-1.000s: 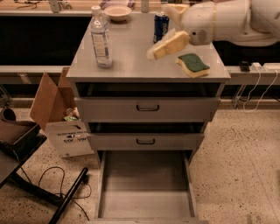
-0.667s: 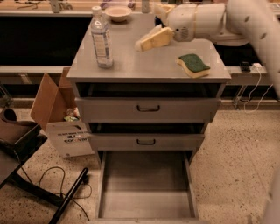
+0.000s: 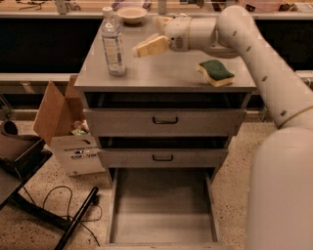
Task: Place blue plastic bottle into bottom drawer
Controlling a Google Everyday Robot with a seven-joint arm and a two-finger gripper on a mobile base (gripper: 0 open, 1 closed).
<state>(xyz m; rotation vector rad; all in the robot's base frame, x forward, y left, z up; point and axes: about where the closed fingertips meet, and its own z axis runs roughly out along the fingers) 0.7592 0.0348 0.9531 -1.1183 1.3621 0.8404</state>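
Note:
The middle of the plastic bottle (image 3: 113, 46), well below its white cap, should be the next place my gripper goes to and closes.
The plastic bottle (image 3: 112, 43) stands upright on the left side of the grey cabinet top (image 3: 161, 78); it is clear with a white cap and a pale label. My gripper (image 3: 147, 35) hovers over the cabinet top just right of the bottle, pointing left toward it, open and empty. A small gap separates its fingertips (image 3: 142, 49) from the bottle. The bottom drawer (image 3: 164, 215) is pulled out toward me, and its flat grey floor is bare. The two upper drawers are closed.
A green and yellow sponge (image 3: 215, 72) lies on the right of the cabinet top. A pale bowl (image 3: 132, 14) sits at the back. An open cardboard box (image 3: 63, 127) stands on the floor left of the cabinet, beside black legs and cables (image 3: 73, 219).
My gripper has moved left across the cabinet top, from near the sponge to close beside the bottle. The bottle, sponge and drawers have not moved.

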